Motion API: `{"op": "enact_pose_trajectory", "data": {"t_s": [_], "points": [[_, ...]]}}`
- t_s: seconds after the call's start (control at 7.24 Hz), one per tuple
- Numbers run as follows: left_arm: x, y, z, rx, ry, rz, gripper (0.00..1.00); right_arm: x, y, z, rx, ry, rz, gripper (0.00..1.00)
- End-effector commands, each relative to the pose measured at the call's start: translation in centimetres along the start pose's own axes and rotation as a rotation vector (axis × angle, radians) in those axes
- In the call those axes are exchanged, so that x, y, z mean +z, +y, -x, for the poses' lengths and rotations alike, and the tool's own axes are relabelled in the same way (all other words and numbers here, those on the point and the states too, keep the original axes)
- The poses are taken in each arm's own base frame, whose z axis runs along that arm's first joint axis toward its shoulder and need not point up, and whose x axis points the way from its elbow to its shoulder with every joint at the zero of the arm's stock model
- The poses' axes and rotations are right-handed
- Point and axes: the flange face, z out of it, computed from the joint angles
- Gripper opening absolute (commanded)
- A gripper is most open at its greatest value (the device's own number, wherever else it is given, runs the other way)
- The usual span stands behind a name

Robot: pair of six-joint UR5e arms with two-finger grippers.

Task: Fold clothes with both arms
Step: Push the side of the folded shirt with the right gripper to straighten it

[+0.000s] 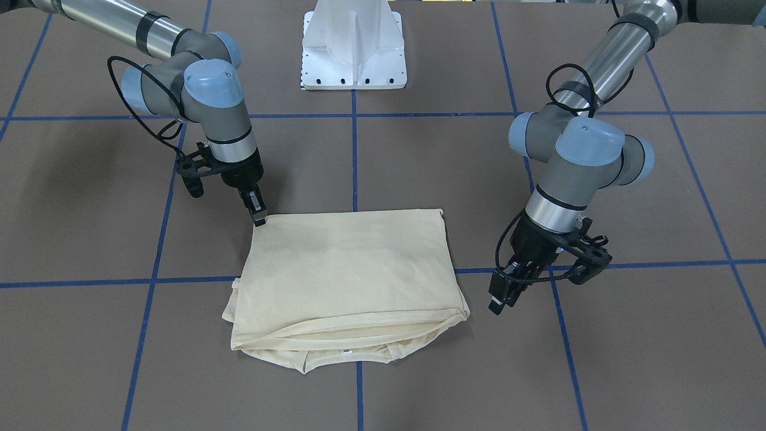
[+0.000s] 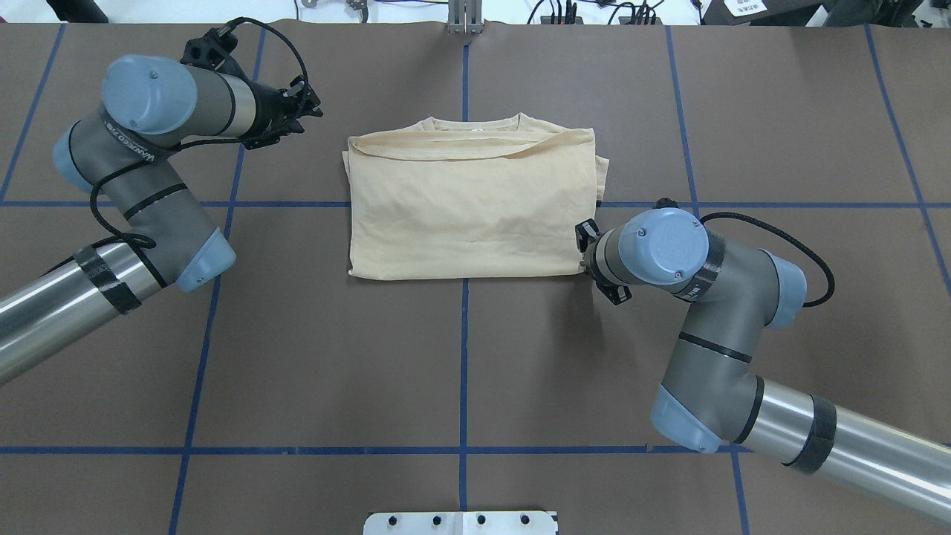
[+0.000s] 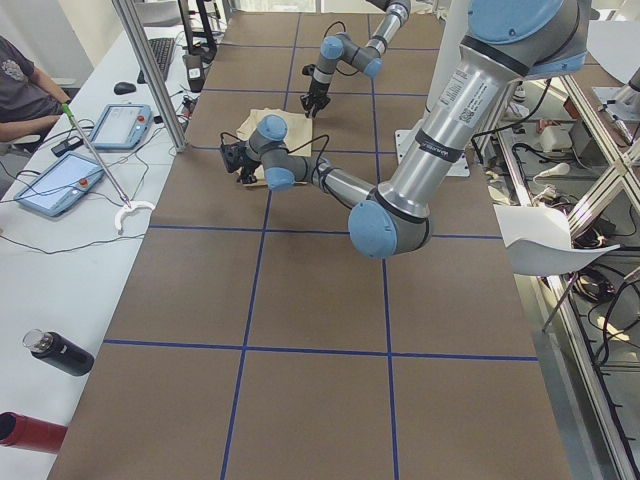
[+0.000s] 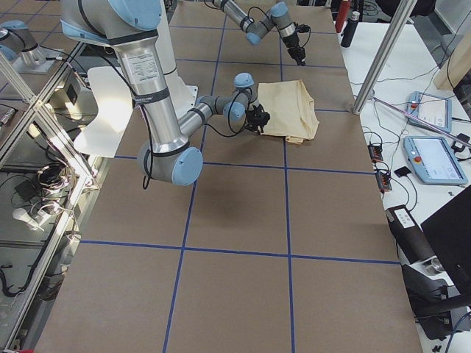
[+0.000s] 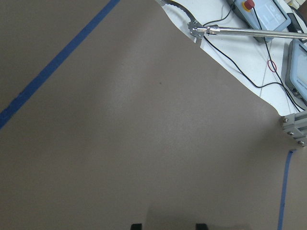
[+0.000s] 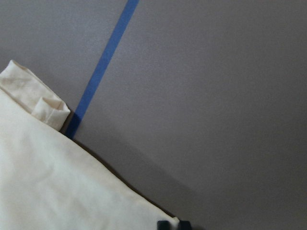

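Observation:
The cream-yellow shirt is to go on the bare table (image 1: 296, 179) just in front of the white pedestal. Next, my right gripper lets go of it there.
The cream-yellow shirt (image 1: 347, 263) lies folded into a flat rectangle at the table's middle, collar (image 1: 347, 353) on the operators' side; the print is hidden. It also shows in the overhead view (image 2: 468, 215). My right gripper (image 1: 258, 220) points down at the shirt's near corner. In the right wrist view its tips (image 6: 173, 224) are close together with the cloth's edge (image 6: 57, 191) running into them. My left gripper (image 1: 499, 299) hovers over bare table beside the shirt's collar-end corner, apart from the cloth. Its fingertips (image 5: 136, 225) stand partly open with nothing between them.
The white pedestal (image 1: 354, 48) stands at the robot's side of the table. Blue tape lines (image 1: 354, 155) cross the brown table. Beyond the far table edge lie a control pendant (image 5: 261, 12), cables and a metal rod (image 5: 249, 31).

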Motion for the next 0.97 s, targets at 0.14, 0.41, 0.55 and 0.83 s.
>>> {"op": "enact_pose_trajectory", "data": {"t_s": [0.14, 0.41, 0.55, 0.83], "points": [[-0.4, 0.1, 0.0, 0.002, 0.006, 0.002, 0.48, -1.7, 0.3, 0.5, -0.007, -0.021, 0.025, 0.0], [-0.7, 0.2, -0.3, 0.027, 0.013, 0.007, 0.47, -5.2, -0.2, -1.0, 0.005, -0.033, 0.047, 0.0], [-1.0, 0.3, -0.6, 0.028, 0.02, 0.011, 0.47, -7.3, 0.1, -3.7, -0.014, 0.0, 0.053, 0.0], [-2.2, 0.8, -1.7, 0.035, 0.051, 0.019, 0.48, -8.7, 3.9, -9.6, -0.092, 0.109, 0.075, 0.0]]}}
